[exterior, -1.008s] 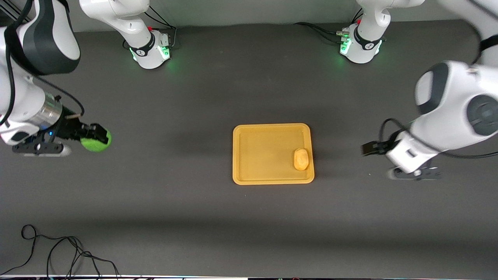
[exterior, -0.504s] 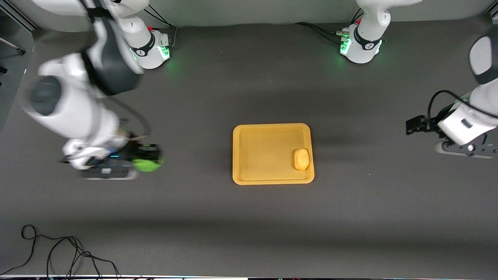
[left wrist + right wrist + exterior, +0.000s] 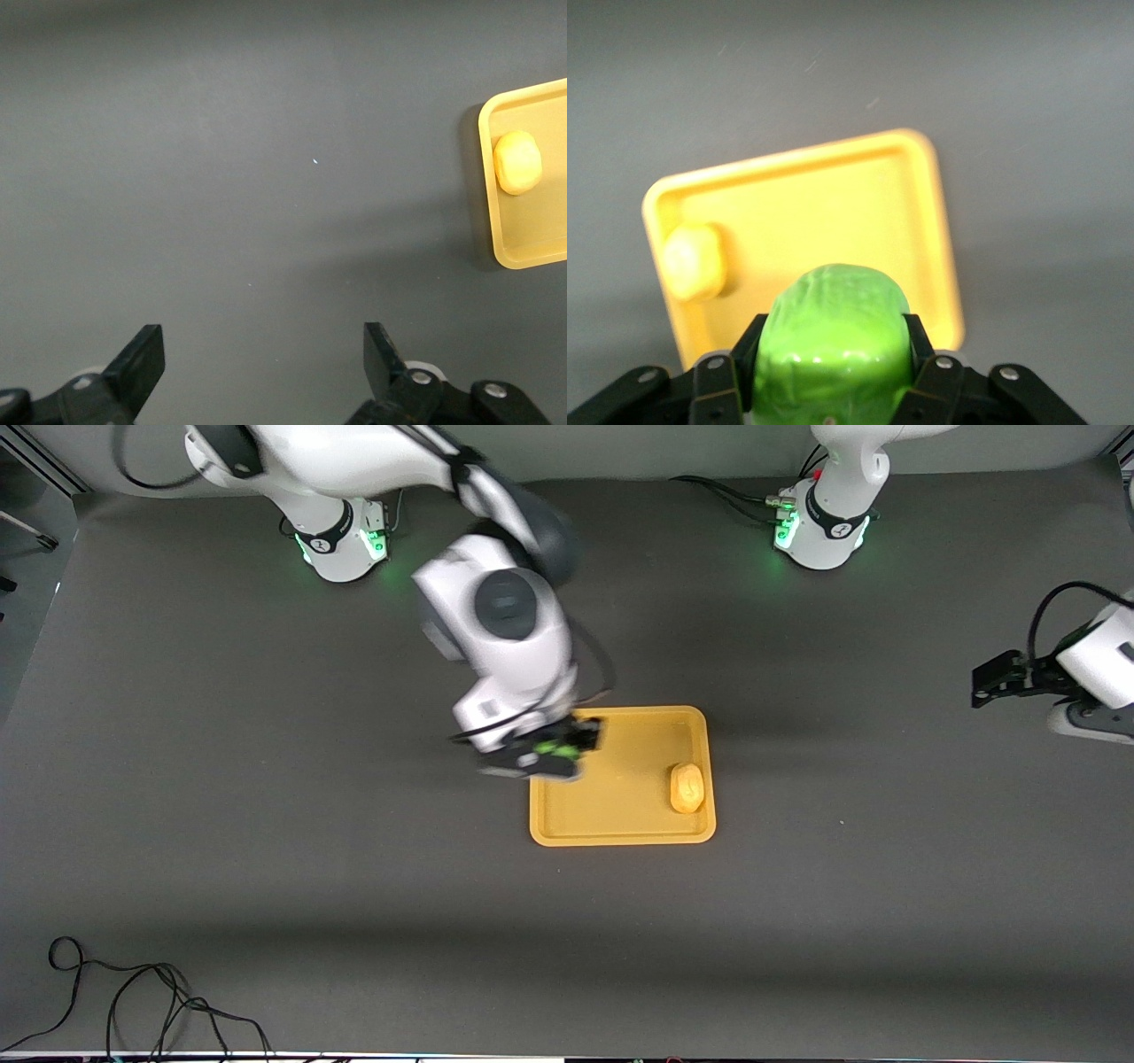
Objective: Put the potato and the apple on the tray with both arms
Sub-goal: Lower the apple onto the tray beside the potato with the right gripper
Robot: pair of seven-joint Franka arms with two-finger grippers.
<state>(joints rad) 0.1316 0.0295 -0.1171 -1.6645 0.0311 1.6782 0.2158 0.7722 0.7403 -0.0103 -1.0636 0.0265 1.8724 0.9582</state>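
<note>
Next, my right gripper lets go of the green toy cabbage in the middle of the yellow-orange tray [image 3: 617,772] [image 3: 811,267], next to the potato.
The yellow-orange tray [image 3: 620,833] lies mid-table. The potato [image 3: 687,788] lies in it at the end toward the left arm; it also shows in the left wrist view [image 3: 517,162] and the right wrist view [image 3: 695,262]. My right gripper [image 3: 567,749] is shut on the green toy cabbage [image 3: 834,345] and hovers over the tray's end toward the right arm [image 3: 833,212]; in the front view only a sliver of the cabbage [image 3: 556,748] shows. My left gripper [image 3: 990,682] is open and empty over bare table, off the tray [image 3: 532,248] toward the left arm's end.
Dark grey mat covers the table. Black cables [image 3: 133,1001] lie at the table's edge nearest the front camera, at the right arm's end. The two arm bases [image 3: 341,536] [image 3: 819,527] stand lit green at the edge farthest from the front camera.
My right arm has swung with the cabbage from the right arm's end of the table to over the tray. My left gripper has drawn away from the tray toward its own end.
</note>
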